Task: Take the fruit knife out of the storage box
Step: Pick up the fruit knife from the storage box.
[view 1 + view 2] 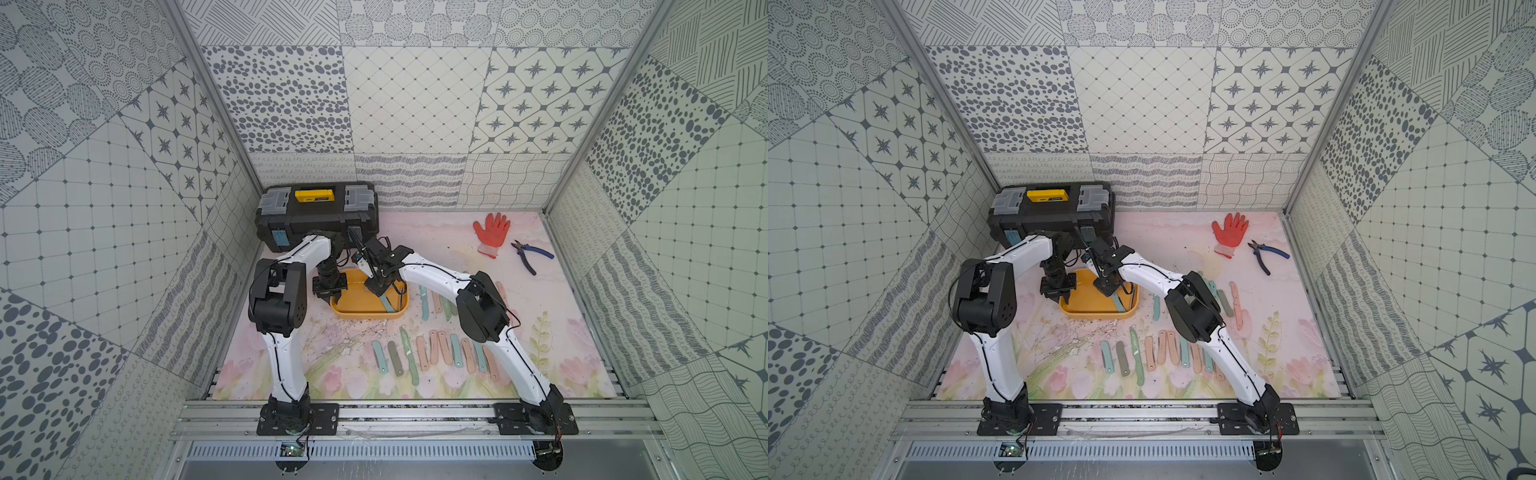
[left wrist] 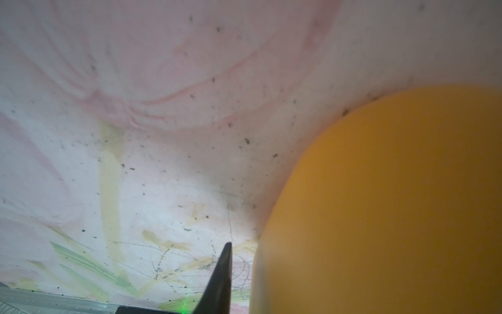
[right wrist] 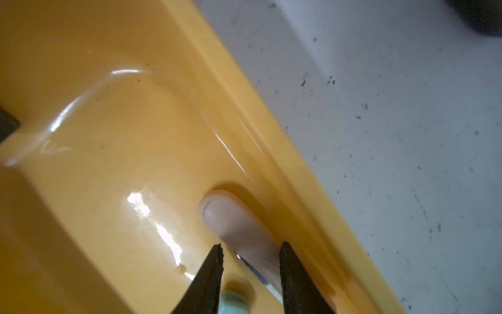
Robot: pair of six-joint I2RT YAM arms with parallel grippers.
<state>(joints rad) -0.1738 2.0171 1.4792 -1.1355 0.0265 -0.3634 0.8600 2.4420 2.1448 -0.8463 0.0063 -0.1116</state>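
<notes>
Next, my right gripper opens and closes on the pink handle alone (image 3: 238, 224), because the end of the teal fruit knife is between its fingers beside the pink handle.
The yellow storage box (image 1: 357, 309) sits on the floral mat in both top views. My right gripper (image 3: 251, 247) reaches down into it, open, its jaws straddling the pink handle of a fruit knife (image 3: 231, 217) that lies along the box's wall. A teal fruit knife (image 1: 389, 304) lies beside it, its end showing under the jaws (image 3: 235, 301). My left gripper (image 1: 334, 296) stands at the box's left end. In the left wrist view one of its fingers (image 2: 221, 271) sits outside the yellow wall (image 2: 380, 204), which hides the other finger.
A black toolbox (image 1: 318, 216) with a yellow handle stands right behind the box. Several pastel knives (image 1: 432, 349) lie in rows on the mat in front and to the right. A red glove (image 1: 491, 232) and blue-handled pliers (image 1: 530, 255) lie at the back right.
</notes>
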